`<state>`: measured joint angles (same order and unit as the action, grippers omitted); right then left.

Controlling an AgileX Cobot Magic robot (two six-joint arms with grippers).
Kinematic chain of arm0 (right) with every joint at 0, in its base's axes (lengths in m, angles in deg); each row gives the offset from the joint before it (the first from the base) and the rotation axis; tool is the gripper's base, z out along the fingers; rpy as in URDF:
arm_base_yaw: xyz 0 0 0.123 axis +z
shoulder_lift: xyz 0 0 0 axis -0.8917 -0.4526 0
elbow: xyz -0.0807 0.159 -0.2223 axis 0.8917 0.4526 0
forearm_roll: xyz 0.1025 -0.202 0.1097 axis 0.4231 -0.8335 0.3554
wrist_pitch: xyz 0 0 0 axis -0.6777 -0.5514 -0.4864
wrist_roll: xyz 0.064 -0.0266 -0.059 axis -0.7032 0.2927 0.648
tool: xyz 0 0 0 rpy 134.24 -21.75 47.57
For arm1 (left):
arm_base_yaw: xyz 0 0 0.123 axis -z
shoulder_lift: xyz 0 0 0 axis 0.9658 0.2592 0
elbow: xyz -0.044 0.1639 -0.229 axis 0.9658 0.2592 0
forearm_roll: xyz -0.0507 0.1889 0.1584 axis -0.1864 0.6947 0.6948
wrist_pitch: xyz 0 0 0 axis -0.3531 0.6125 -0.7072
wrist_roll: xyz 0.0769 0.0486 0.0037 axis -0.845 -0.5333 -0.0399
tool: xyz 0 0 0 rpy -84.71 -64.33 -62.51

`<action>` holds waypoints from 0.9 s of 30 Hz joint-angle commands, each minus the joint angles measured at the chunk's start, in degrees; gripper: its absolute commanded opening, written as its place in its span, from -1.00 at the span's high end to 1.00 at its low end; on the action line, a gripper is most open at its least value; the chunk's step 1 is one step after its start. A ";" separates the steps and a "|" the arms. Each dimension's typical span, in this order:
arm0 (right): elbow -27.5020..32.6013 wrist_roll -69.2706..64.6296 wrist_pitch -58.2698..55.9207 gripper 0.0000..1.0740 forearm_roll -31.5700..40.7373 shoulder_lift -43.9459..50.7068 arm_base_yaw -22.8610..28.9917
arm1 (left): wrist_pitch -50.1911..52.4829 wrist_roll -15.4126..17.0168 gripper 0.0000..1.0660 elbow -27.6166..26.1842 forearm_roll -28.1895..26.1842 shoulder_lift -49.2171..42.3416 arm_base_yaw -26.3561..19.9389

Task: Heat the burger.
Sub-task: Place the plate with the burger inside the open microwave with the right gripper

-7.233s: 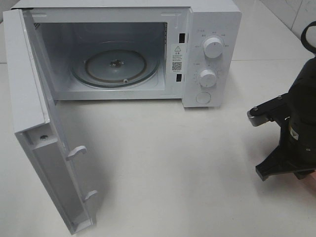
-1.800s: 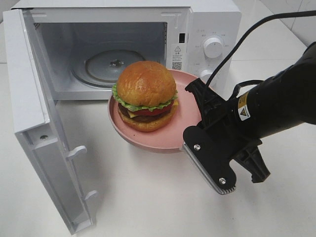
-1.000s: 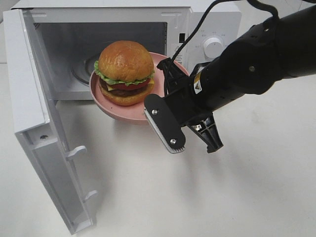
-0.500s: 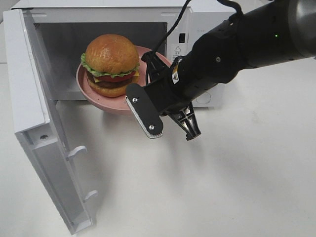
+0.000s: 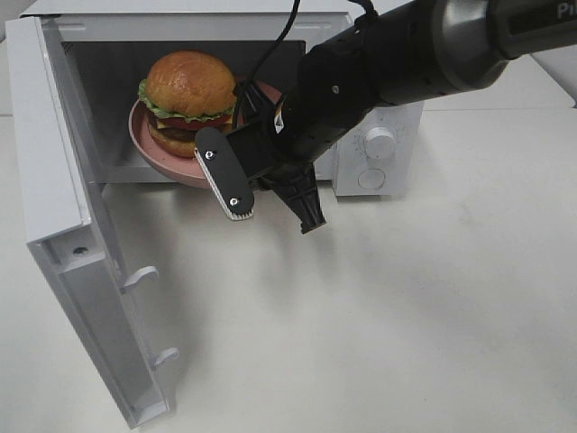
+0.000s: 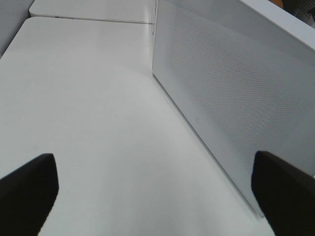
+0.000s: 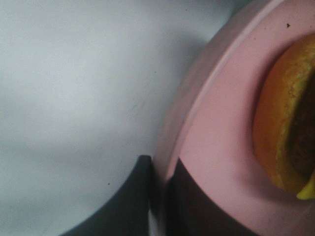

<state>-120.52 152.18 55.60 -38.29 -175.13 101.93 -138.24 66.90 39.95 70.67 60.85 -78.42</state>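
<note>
My right gripper is to carry the pink plate with the burger. It will let go of the plate on the bottom inside the open microwave (image 5: 200,112).
The burger (image 5: 189,86), with its domed orange-brown bun and green lettuce, sits on a pink plate (image 5: 151,153). The plate is held in the mouth of the open microwave (image 5: 379,41), partly inside the cavity and above its floor. My right gripper (image 5: 260,110) is shut on the plate's right rim. In the right wrist view its dark fingers (image 7: 140,196) pinch the pink plate (image 7: 211,147) beside the burger (image 7: 280,132). My left gripper (image 6: 157,196) is open with nothing between its fingertips (image 6: 24,191), and it is outside the high view.
The microwave door (image 5: 63,225) stands wide open at the left, reaching toward the table's front. Two white knobs (image 5: 379,142) are on the panel behind my right arm. A white perforated microwave panel (image 6: 231,108) stands beside my left gripper, on the white table (image 5: 406,307).
My right arm has carried the plate with the burger up and to the left, from in front of the microwave into its opening. The left gripper's view gives no earlier frame.
</note>
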 commanded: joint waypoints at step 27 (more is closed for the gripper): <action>-25.04 -12.89 -6.13 1.00 -7.51 -13.81 -0.06 | 0.74 0.23 -0.87 0.11 -0.40 -0.86 0.00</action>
<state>-143.73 141.35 46.78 -43.96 -189.23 101.93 -138.24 66.90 39.95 70.67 60.85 -78.42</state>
